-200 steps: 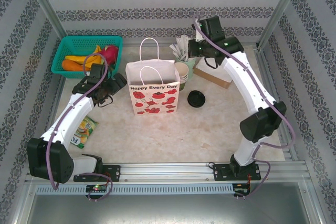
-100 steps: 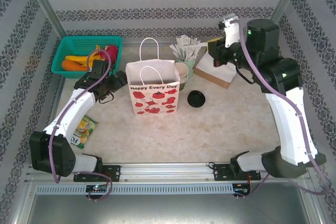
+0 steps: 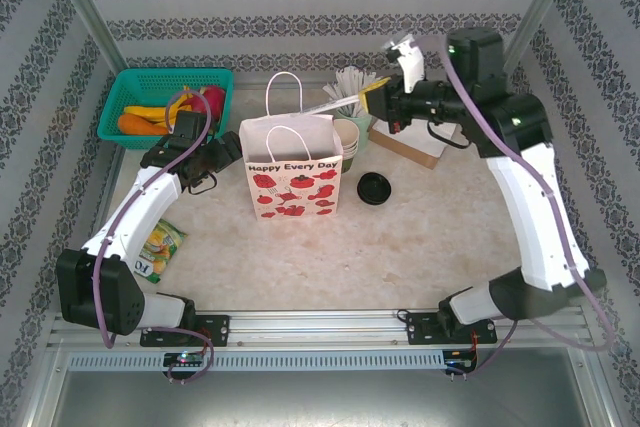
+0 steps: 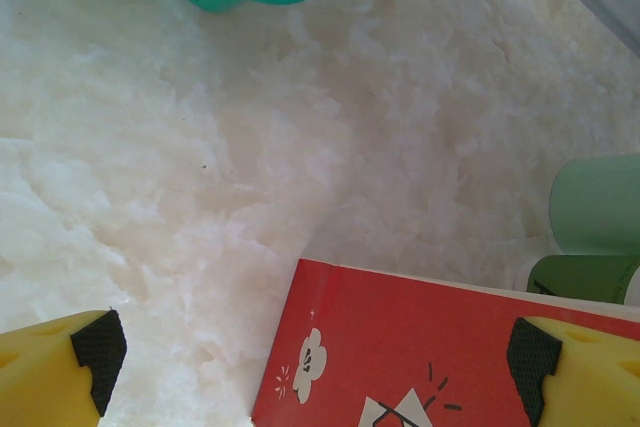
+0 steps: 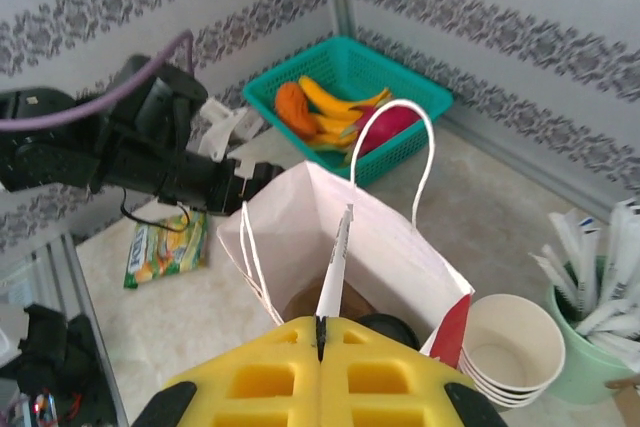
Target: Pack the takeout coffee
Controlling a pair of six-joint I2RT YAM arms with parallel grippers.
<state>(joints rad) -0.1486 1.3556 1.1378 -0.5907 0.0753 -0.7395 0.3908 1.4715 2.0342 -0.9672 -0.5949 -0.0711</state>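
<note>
My right gripper will let go of the white wrapped straw inside the red-and-white paper bag [image 3: 309,148] [image 5: 372,319], by the round black lid.
The red-and-white paper bag [image 3: 293,172] stands open in the middle of the table. Deep inside it I see a brown tray [image 5: 310,302] and part of a round black lid [image 5: 392,329]. Another black lid [image 3: 374,188] lies on the table right of the bag. A stack of green paper cups [image 3: 347,137] with white insides [image 5: 505,352] stands behind the bag's right corner. My right gripper [image 3: 374,99] [image 5: 321,325] hovers high to the right of the bag's mouth, shut on a white wrapped straw [image 5: 335,257] that points into the bag. My left gripper [image 3: 215,160] [image 4: 315,347] is open at the bag's left red side [image 4: 420,347].
A teal basket [image 3: 120,97] of fruit sits at the back left. A snack packet [image 3: 160,247] lies by the left arm. A pale green cup of wrapped straws [image 3: 355,97] and a brown box [image 3: 408,145] stand at the back right.
The right arm lifted a straw out of the straw cup, rose, and swung left until the straw hung over the bag's mouth. The left arm hardly moved.
</note>
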